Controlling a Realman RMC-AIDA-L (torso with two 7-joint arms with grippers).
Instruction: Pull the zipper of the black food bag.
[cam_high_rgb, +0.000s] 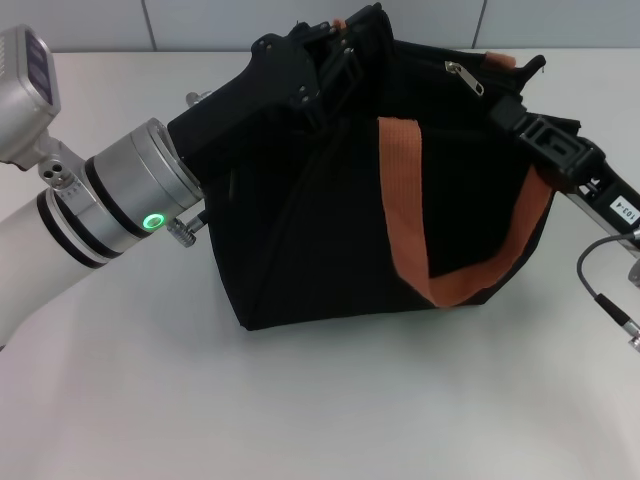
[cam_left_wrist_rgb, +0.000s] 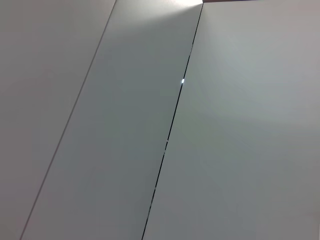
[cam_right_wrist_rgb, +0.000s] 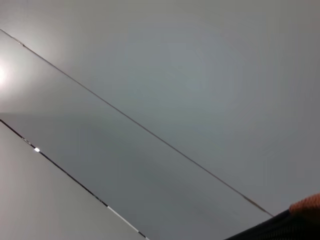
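Observation:
The fingers of my right gripper are at the black fabric beside the silver zipper, so next I open them, reach over and grip the zipper's tab (cam_high_rgb: 467, 79) before pulling.
The black food bag (cam_high_rgb: 330, 230) stands on the white table in the middle of the head view, with an orange-brown strap handle (cam_high_rgb: 405, 215) hanging down its front. The silver zipper (cam_high_rgb: 465, 76) lies on the zip track on the bag's top, toward the right. My left gripper (cam_high_rgb: 325, 62) is up against the bag's top left edge, black on black. My right gripper (cam_high_rgb: 512, 103) is at the bag's top right corner, a little right of the zipper and not on it. A corner of black fabric (cam_right_wrist_rgb: 280, 227) with a bit of orange (cam_right_wrist_rgb: 309, 205) shows in the right wrist view.
The white table (cam_high_rgb: 320, 410) runs out in front of the bag. A tiled wall (cam_high_rgb: 200, 20) stands close behind it. A grey cable (cam_high_rgb: 600, 285) loops from my right arm. Both wrist views show mostly pale wall panels (cam_left_wrist_rgb: 150, 125).

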